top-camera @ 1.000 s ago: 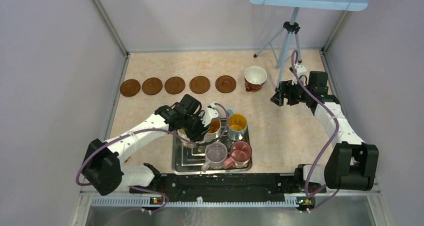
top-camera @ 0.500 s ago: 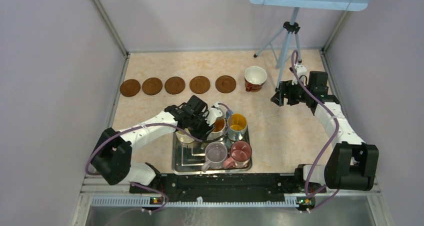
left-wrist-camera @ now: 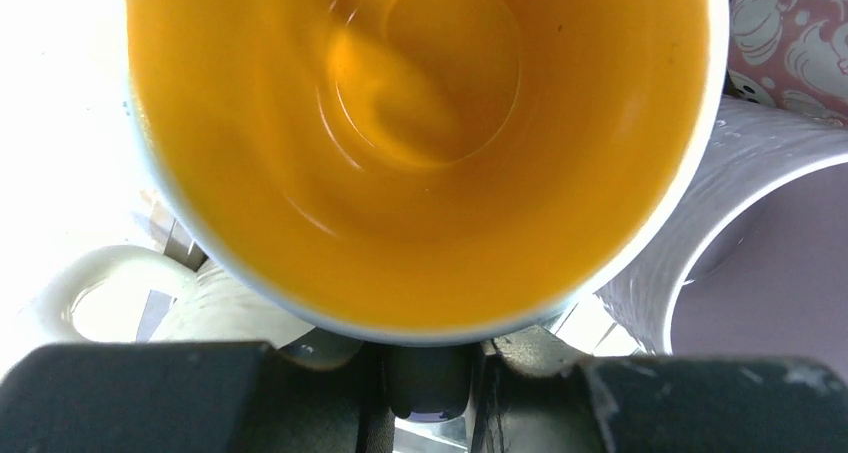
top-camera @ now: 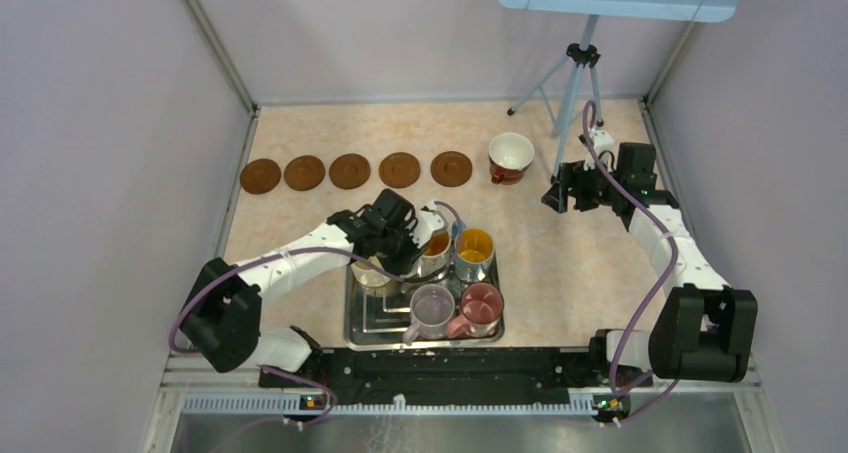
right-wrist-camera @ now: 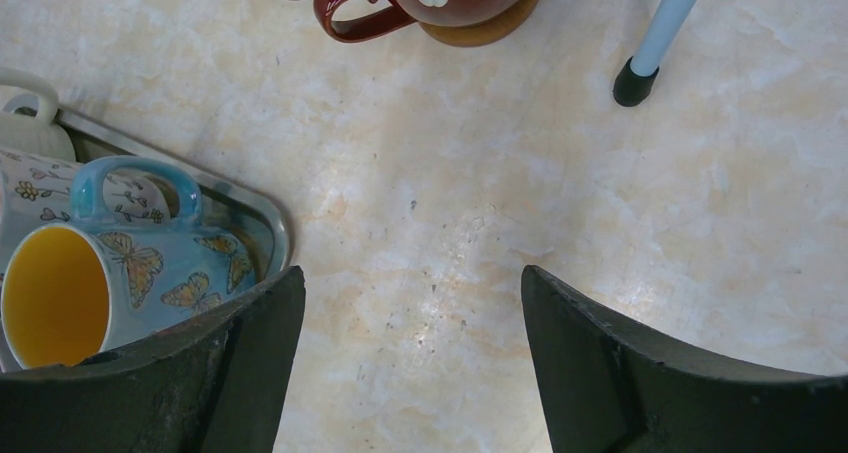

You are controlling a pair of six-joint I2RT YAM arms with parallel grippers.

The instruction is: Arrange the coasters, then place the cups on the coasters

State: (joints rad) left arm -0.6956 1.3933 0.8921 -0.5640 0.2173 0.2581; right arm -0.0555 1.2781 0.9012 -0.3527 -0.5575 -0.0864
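Note:
I need to set the orange-inside cup down with my left gripper on the dark brown coaster (top-camera: 453, 169) closest to the dark red cup with the white inside and let go.
Five dark brown coasters (top-camera: 350, 170) lie in a row at the back left. A white cup with a dark red outside (top-camera: 511, 157) stands on a tan coaster (right-wrist-camera: 490, 28) at the row's right end. On the silver tray (top-camera: 365, 323) stand the cream cup (top-camera: 372, 273), the orange-inside cup (top-camera: 437, 248), the blue-handled yellow-inside cup (top-camera: 474, 245), the lilac cup (top-camera: 432, 308) and the pink cup (top-camera: 482, 303). My left gripper (left-wrist-camera: 430, 373) is shut on the handle of the orange-inside cup (left-wrist-camera: 420, 143). My right gripper (right-wrist-camera: 412, 303) hovers open over bare table, right of the tray.
A tripod stands at the back right, one foot (right-wrist-camera: 635, 81) close to the red cup. The tray's rim (right-wrist-camera: 270, 228) lies just left of my right gripper. Grey walls enclose the table on three sides.
My left arm has shifted slightly right over the tray and its jaws have closed on the orange-inside cup's handle. The right arm has not moved.

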